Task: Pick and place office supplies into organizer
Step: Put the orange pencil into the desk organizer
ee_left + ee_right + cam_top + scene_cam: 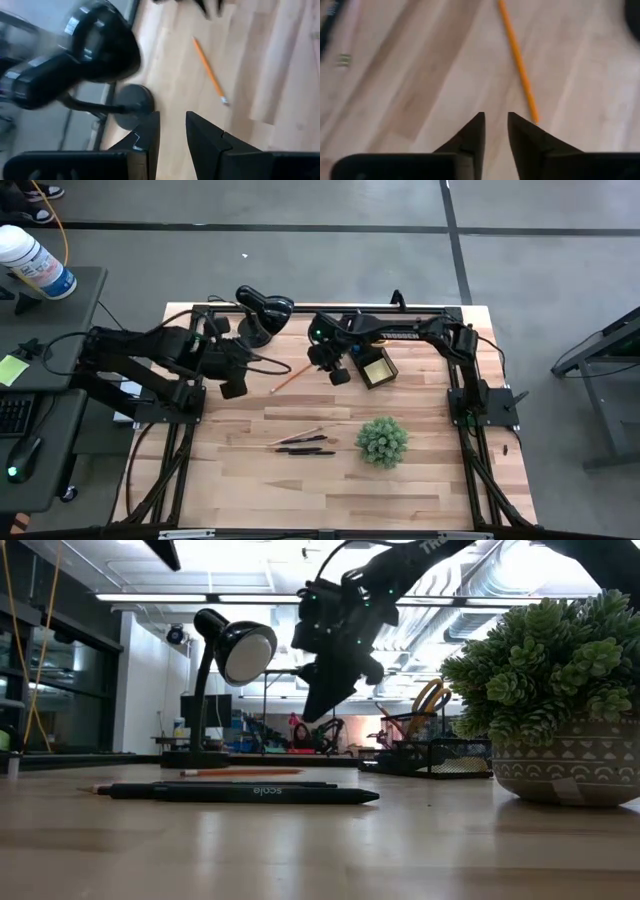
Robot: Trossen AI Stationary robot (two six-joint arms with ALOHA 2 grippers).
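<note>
I need to move my left gripper next to the orange pencil's eraser end (272,392) (225,102), by the metal band, and close it there.
The black organizer (377,367) stands at the far middle of the table, with a yellow pad in it. In the low view, yellow scissors handles (430,696) stick up out of the organizer (432,752). An orange pencil (290,378) lies flat left of it. Two black pens and another pencil (300,442) lie nearer the front. My right gripper (338,372) hovers between the organizer and the orange pencil, above the table (330,690), its fingers slightly apart and empty (496,125). My left gripper (232,386) is left of the pencil (210,72), open by a narrow gap and empty (172,132).
A black desk lamp (262,310) stands at the far edge, close to my left gripper. A green spiky plant in a pot (382,440) sits near the front, right of the pens. Bare wood lies between the pencil and the pens.
</note>
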